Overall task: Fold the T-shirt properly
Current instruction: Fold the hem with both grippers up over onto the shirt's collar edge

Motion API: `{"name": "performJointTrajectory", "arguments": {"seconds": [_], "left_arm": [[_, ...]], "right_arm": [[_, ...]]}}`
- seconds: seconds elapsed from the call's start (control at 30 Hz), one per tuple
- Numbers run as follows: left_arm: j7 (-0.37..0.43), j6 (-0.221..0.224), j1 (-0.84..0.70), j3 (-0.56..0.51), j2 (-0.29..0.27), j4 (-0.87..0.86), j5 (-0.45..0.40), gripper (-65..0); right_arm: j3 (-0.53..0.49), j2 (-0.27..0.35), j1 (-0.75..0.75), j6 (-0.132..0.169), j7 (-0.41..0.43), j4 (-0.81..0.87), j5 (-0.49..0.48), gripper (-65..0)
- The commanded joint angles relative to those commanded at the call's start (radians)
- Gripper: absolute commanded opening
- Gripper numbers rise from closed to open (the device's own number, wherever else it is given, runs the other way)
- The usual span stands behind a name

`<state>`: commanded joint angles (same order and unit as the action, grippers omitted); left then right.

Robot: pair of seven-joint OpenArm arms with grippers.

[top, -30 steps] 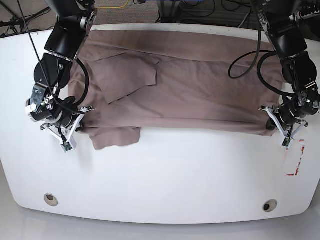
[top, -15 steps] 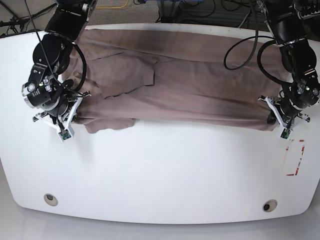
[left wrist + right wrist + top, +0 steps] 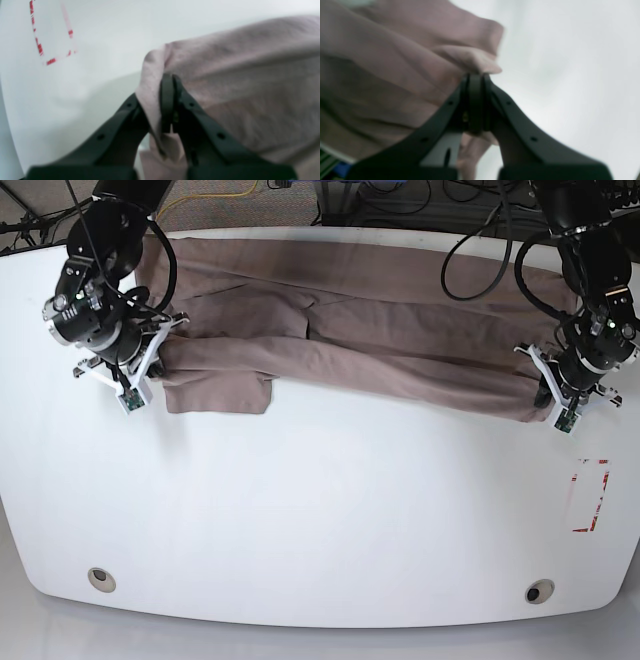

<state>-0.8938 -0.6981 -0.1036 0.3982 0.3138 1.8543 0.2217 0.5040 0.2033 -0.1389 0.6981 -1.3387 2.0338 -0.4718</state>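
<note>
Next, I let go of the T-shirt's hem corner, now pinched in the gripper, with my right gripper on the shirt's flat layer (image 3: 163,292) near the back edge of the table.
The taupe T-shirt (image 3: 360,330) lies spread across the back of the white table (image 3: 320,510), its near edge lifted and rolled toward the far edge. My left gripper (image 3: 556,402), on the base view's right, is shut on the shirt's near right corner (image 3: 160,82). At the base view's left, my right gripper (image 3: 152,375) is shut on the near left corner (image 3: 470,62). A sleeve flap (image 3: 220,392) hangs down beside the right gripper. Both wrist views show dark fingers pinched together with cloth between them.
A red dashed rectangle mark (image 3: 587,496) is on the table at the right, also seen in the left wrist view as a mark (image 3: 40,47). Two round holes (image 3: 100,578) (image 3: 539,591) sit near the front edge. Cables hang behind the table.
Both grippers have carried the shirt's near edge toward the back of the table, narrowing the visible cloth. The sleeve flap moved up with the right gripper.
</note>
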Motion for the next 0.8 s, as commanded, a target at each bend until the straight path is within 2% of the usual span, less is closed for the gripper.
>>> {"name": "performJointTrajectory", "arguments": {"seconds": [0.1, 0.13, 0.33, 0.6, 0.67, 0.8], "left_arm": [[-0.034, 0.0, -0.032, 0.0, 0.0, 0.035, 0.0, -65.0], [-0.069, 0.0, -0.038, 0.002, 0.002, 0.051, 0.0, -65.0], [-0.187, 0.0, -0.043, 0.055, 0.021, 0.077, -0.003, -65.0], [-0.213, 0.0, -0.051, 0.1, 0.025, 0.075, -0.006, -65.0], [-0.213, 0.0, -0.074, 0.098, 0.051, 0.075, -0.005, -65.0], [-0.213, 0.0, -0.097, 0.094, 0.06, 0.077, 0.0, -65.0]], "right_arm": [[0.029, 0.0, -0.029, 0.0, -0.011, 0.0, -0.064, -65.0], [0.046, 0.0, -0.044, 0.0, -0.017, 0.0, -0.092, -65.0], [0.086, 0.005, -0.109, 0.0, -0.032, 0.0, -0.157, -65.0], [0.097, 0.017, -0.166, 0.0, -0.032, 0.0, -0.209, -65.0], [0.11, 0.031, -0.183, 0.0, -0.032, -0.002, -0.218, -65.0], [0.11, 0.034, -0.19, 0.0, -0.031, -0.002, -0.229, -65.0]]}}
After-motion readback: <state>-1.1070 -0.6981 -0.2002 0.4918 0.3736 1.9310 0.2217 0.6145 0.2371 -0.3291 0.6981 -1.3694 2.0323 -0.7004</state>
